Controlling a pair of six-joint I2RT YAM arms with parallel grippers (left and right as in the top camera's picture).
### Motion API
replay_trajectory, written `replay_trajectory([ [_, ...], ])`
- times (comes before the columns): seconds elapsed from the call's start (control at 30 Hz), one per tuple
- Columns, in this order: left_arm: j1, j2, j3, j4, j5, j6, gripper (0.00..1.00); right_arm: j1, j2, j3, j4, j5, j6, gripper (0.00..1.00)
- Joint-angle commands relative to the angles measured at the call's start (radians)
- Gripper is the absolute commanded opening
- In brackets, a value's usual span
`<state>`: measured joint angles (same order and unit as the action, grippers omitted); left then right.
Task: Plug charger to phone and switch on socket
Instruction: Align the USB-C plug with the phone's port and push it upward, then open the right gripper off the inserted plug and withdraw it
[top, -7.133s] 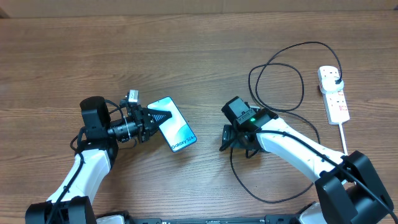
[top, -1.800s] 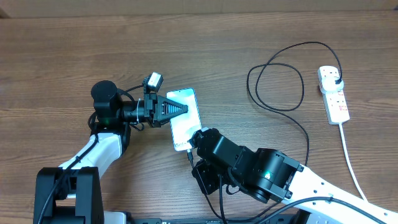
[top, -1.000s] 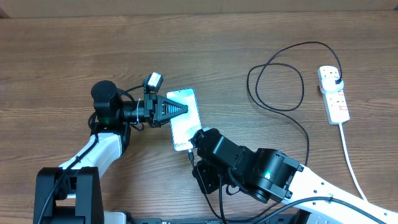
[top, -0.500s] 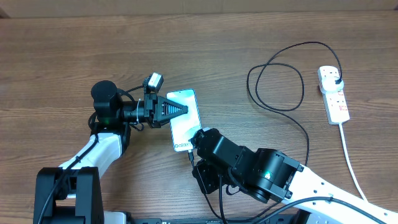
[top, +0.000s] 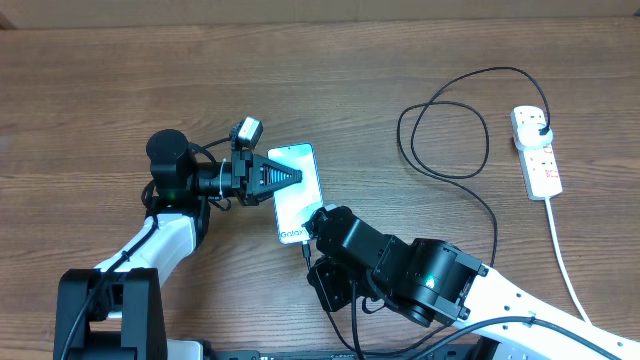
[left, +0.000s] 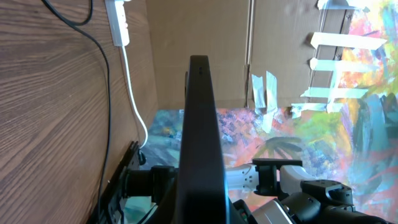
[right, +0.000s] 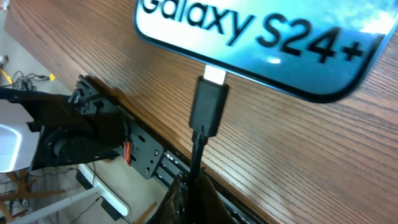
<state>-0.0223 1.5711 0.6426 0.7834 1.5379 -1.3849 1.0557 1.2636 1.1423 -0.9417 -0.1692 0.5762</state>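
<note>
My right gripper is pinching the cable, and the connector's silver tip sits shallow in the phone. Next, I take hold of the connector's black body (right: 209, 107) and push it in.
The phone (top: 300, 195) is held above the wood with its teal screen lit. My left gripper (top: 293, 176) is shut on its left long edge. In the left wrist view the phone (left: 200, 124) stands edge-on between the jaws of my left gripper (left: 199, 214). My right gripper (top: 312, 252) is shut on the charger cable just behind its connector (right: 209, 106). The connector's silver tip touches the end edge of the phone (right: 267, 43) below the black text. My right gripper (right: 194, 190) pinches the cable low in its own view. The charger (top: 470, 175) loops right to its plug in the socket (top: 537, 152).
The socket's thick white lead (top: 565, 260) runs down toward the table's front right edge. In the left wrist view the socket (left: 118, 25) and the black cable (left: 102, 74) lie ahead. The right arm's body (top: 420, 280) covers the front middle of the table.
Since the oldest frame the phone has turned upright and the right arm has carried the connector from the table's middle to the phone's lower end. Nothing has moved over the last second.
</note>
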Motion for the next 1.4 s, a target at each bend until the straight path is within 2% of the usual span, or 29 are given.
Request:
replay_trajectory([
  [0.0, -0.004, -0.008, 0.029, 0.007, 0.035, 0.024, 0.04, 0.003, 0.000, -0.003, 0.030, 0.021, 0.003, 0.04],
  [0.6, -0.004, -0.008, 0.029, 0.007, 0.042, 0.078, 0.04, 0.003, 0.000, -0.003, 0.066, 0.132, 0.003, 0.04],
  [0.73, -0.004, -0.008, 0.029, 0.007, 0.042, 0.081, 0.04, 0.003, 0.000, -0.003, 0.056, 0.131, 0.003, 0.15],
  [0.8, -0.004, -0.008, 0.029, 0.007, 0.042, 0.081, 0.04, 0.003, 0.000, -0.003, 0.042, 0.128, 0.003, 0.25],
  [0.83, -0.004, -0.008, 0.029, 0.007, 0.042, 0.082, 0.04, 0.003, 0.000, -0.003, 0.036, 0.122, 0.003, 0.35],
  [0.87, -0.004, -0.008, 0.029, 0.007, 0.041, 0.085, 0.04, 0.003, 0.000, -0.003, 0.032, 0.117, 0.004, 0.41],
  [0.97, -0.004, -0.008, 0.029, 0.007, 0.023, 0.085, 0.04, 0.005, 0.000, -0.003, 0.035, 0.084, 0.004, 0.47],
  [1.23, -0.004, -0.008, 0.029, 0.007, -0.037, 0.093, 0.04, 0.005, 0.023, -0.011, 0.042, 0.064, 0.009, 0.47],
  [1.27, -0.004, -0.008, 0.029, 0.007, -0.037, 0.097, 0.04, 0.005, 0.031, -0.014, 0.043, 0.065, 0.022, 0.45],
  [1.37, -0.004, -0.008, 0.029, 0.007, -0.037, 0.107, 0.04, 0.005, 0.057, -0.021, 0.042, 0.075, 0.053, 0.33],
])
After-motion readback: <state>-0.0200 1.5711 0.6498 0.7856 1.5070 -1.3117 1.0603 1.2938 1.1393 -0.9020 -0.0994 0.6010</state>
